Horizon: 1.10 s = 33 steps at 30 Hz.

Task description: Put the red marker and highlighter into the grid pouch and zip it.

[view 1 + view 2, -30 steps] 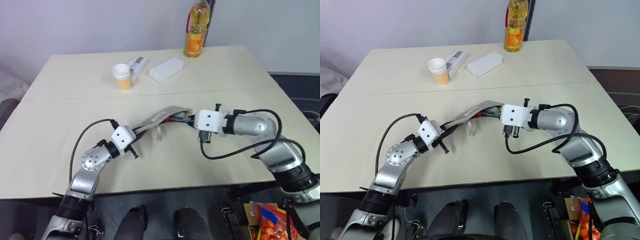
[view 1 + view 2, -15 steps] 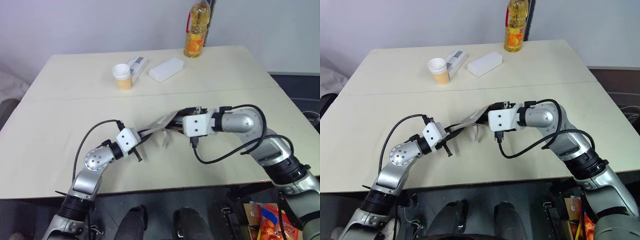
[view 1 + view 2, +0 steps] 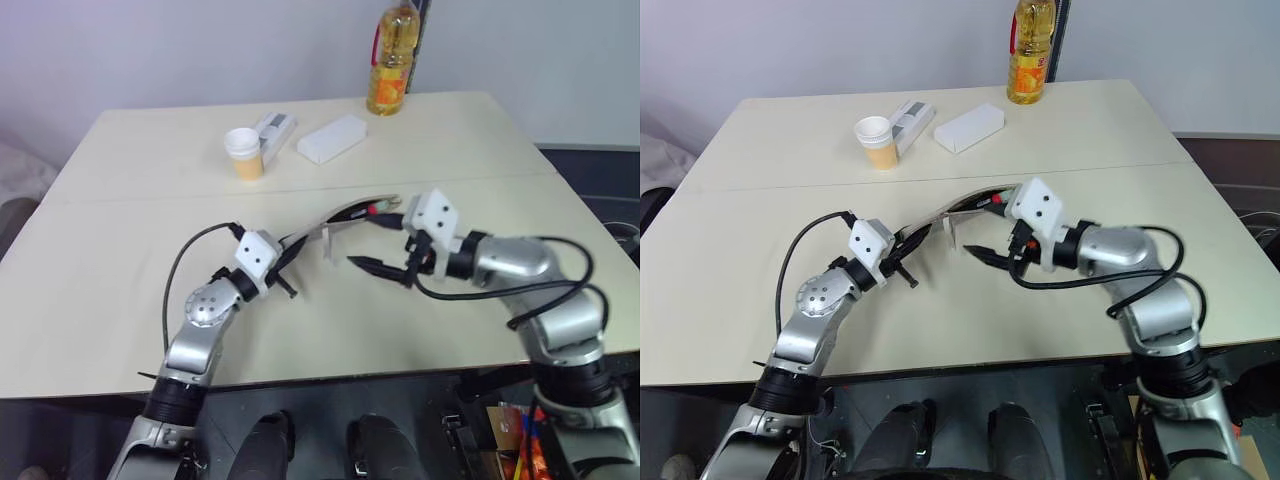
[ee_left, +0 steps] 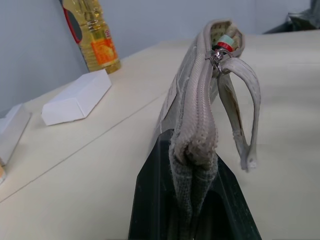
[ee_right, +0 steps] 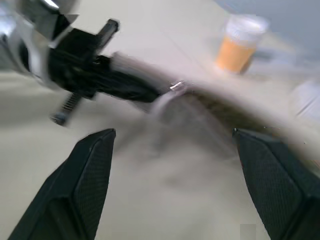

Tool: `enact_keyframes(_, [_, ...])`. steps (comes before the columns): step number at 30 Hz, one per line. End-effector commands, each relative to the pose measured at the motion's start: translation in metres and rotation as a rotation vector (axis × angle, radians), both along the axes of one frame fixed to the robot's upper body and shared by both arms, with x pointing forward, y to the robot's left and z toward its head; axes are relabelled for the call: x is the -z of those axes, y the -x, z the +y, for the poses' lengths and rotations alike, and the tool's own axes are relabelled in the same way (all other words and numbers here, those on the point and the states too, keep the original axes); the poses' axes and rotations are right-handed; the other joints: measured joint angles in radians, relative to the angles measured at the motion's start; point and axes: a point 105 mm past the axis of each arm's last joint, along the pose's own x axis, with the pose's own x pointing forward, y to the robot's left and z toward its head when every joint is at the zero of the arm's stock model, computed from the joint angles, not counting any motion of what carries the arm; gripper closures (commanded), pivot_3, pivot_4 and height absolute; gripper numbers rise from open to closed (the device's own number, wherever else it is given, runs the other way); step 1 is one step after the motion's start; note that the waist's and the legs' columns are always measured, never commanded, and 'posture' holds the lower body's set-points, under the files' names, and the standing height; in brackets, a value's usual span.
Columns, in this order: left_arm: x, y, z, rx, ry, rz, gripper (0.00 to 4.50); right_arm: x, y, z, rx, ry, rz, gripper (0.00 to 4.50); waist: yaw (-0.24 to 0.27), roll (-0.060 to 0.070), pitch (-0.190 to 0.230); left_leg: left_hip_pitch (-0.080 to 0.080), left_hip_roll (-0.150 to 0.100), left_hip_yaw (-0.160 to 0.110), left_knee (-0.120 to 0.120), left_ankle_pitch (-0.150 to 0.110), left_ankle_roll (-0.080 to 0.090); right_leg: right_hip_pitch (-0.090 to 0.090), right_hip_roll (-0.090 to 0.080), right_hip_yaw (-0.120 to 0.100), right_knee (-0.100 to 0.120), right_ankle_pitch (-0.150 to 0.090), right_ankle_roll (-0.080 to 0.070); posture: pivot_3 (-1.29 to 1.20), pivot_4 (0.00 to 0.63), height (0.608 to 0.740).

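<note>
The zipper slider sits short of the pouch's open far end, so the robot's right gripper should grab the dangling pull cord (image 3: 327, 243) and pull it to that end.
The grid pouch (image 3: 335, 218), grey with white lines, hangs above the table with its zipper edge up. My left gripper (image 3: 283, 262) is shut on its near end; in the left wrist view the black fingers (image 4: 150, 200) clamp the fabric. At the pouch's far, open end the red marker (image 4: 223, 47) and the pale green highlighter (image 4: 228, 39) poke out by their tips. The zipper pull cord (image 4: 240, 100) dangles in a loop beside that end. My right gripper (image 3: 372, 240) is open, its fingers (image 5: 85, 175) spread wide just short of the pouch's open end and holding nothing.
At the back of the table (image 3: 120, 250) stand a paper cup (image 3: 245, 153), a white box (image 3: 333, 137), a flat white pack (image 3: 275, 127) behind the cup and a bottle of yellow oil (image 3: 391, 60). A seam (image 3: 150, 195) crosses the tabletop.
My right gripper has opened wide, rolled at the wrist and drawn back from the pouch's open end. The left gripper has lifted the pouch a little, still shut on it.
</note>
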Motion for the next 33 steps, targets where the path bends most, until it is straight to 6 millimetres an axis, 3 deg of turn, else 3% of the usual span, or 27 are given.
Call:
enact_keyframes(1, [-0.016,-0.004,-0.004,-0.011,0.021,-0.067,4.50,-0.005,-0.002,0.012,0.054,-0.071,-0.013,0.61,-0.001,0.000,0.000,0.000,0.000,0.000,0.000,0.000,0.000,0.000,0.000,0.000,0.000,0.000,0.000,0.00,0.150,0.740])
enact_keyframes(8, [-0.017,-0.003,-0.011,-0.001,0.020,-0.081,4.50,0.004,-0.019,0.041,0.151,-0.173,0.055,0.61,0.000,0.000,0.000,0.000,0.000,0.000,0.000,0.000,0.000,0.000,0.001,0.000,0.000,0.000,0.000,0.00,0.150,0.740])
enact_keyframes(12, [-0.017,-0.002,-0.010,-0.007,0.018,-0.084,4.50,0.006,-0.020,0.046,0.158,-0.184,0.065,2.45,0.002,0.000,0.000,0.000,0.000,0.000,0.000,0.000,0.000,0.000,0.000,0.000,0.000,0.000,0.000,0.00,0.150,0.740])
enact_keyframes(15, [-0.017,-0.003,-0.007,-0.016,0.017,-0.087,4.50,0.005,-0.022,0.046,0.167,-0.187,0.068,4.19,0.000,0.000,0.000,0.000,-0.001,0.000,0.000,0.000,0.000,0.000,0.000,0.000,0.000,0.000,0.000,0.00,0.150,0.740])
enact_keyframes(16, [-0.016,-0.002,-0.007,-0.019,0.016,-0.088,4.50,0.005,-0.023,0.044,0.175,-0.186,0.067,4.49,0.000,0.000,0.000,0.000,0.000,0.000,0.000,0.000,0.000,0.000,0.000,0.000,0.000,0.000,0.000,0.00,0.150,0.740])
enact_keyframes(20, [-0.015,-0.002,-0.003,-0.032,0.007,-0.093,4.50,0.002,-0.028,0.032,0.210,-0.168,0.046,4.49,0.000,0.000,0.000,0.000,0.000,0.000,0.000,0.000,0.000,0.000,0.001,0.000,0.000,0.000,0.000,0.00,0.150,0.740])
enact_keyframes(33, [-0.004,-0.003,0.038,-0.105,-0.078,-0.088,4.50,-0.038,-0.060,-0.070,0.490,0.079,-0.174,4.49,0.000,0.000,0.000,0.000,0.000,0.001,0.000,0.000,0.000,0.000,0.000,0.000,0.000,0.000,0.000,0.00,0.150,0.740])
